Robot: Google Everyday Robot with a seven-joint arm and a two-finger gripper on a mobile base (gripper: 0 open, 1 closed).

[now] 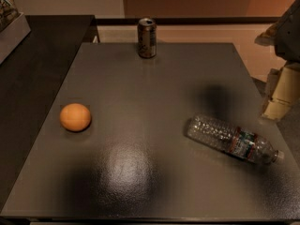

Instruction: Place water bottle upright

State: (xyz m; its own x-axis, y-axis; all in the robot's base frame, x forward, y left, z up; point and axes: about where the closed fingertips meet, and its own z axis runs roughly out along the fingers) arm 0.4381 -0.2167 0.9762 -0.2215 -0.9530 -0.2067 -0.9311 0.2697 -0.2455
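Observation:
Next, my gripper closes on the water bottle's label band (243,144), between the clear ribbed part and white cap.
The water bottle (232,139) is clear ribbed plastic with a dark red-and-teal label band. It lies on its side on the right part of the grey table (140,88), with its white cap pointing to the right front edge. My gripper (280,95) is at the right edge of the view, beyond the table's right side, up and to the right of the bottle and apart from it. It holds nothing that I can see.
A brownish drink can (146,37) stands upright at the table's far edge. An orange (75,117) sits at the left. A dark counter (33,69) adjoins the table on the left. The arm's shadow falls behind the bottle.

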